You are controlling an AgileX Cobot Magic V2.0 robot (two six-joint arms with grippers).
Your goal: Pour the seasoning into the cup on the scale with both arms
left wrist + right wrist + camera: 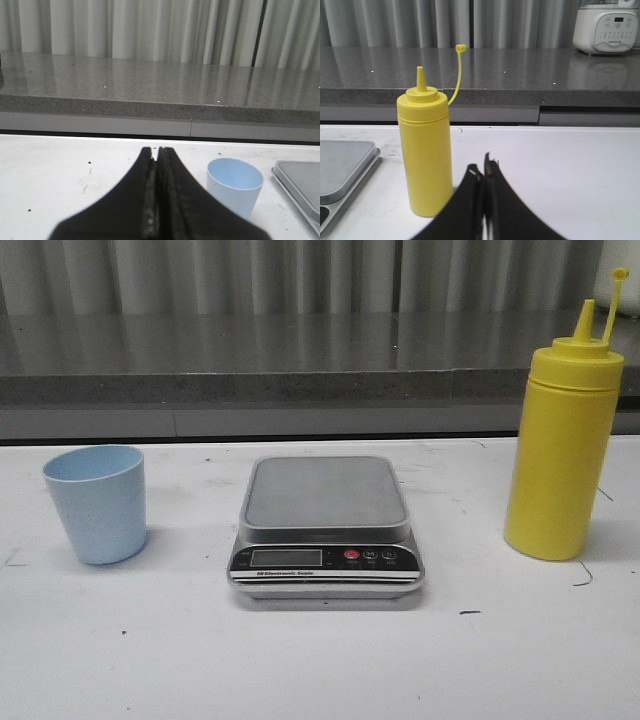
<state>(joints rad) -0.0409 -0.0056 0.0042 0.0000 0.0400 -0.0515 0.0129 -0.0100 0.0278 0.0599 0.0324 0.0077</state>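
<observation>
The left gripper will next move to the pale blue cup and close on the cup's rim (49, 471) (209, 168), on the side farthest from the scale.
The pale blue cup (96, 502) stands upright and empty on the white table, left of the scale (325, 530). The scale's grey platform is bare. The yellow seasoning bottle (562, 450) stands upright at the right, its cap off and hanging on its tether. Neither arm shows in the front view. My left gripper (157, 152) is shut and empty, and the cup (234, 184) stands beside it, apart from it. My right gripper (482, 167) is shut and empty, with the bottle (425, 150) standing beside it, apart from it.
A grey stone counter (300, 355) runs along the back behind the table, with curtains behind it. A white appliance (605, 27) sits on the counter at the far right. The scale's edge shows in both wrist views (300, 185) (345, 167).
</observation>
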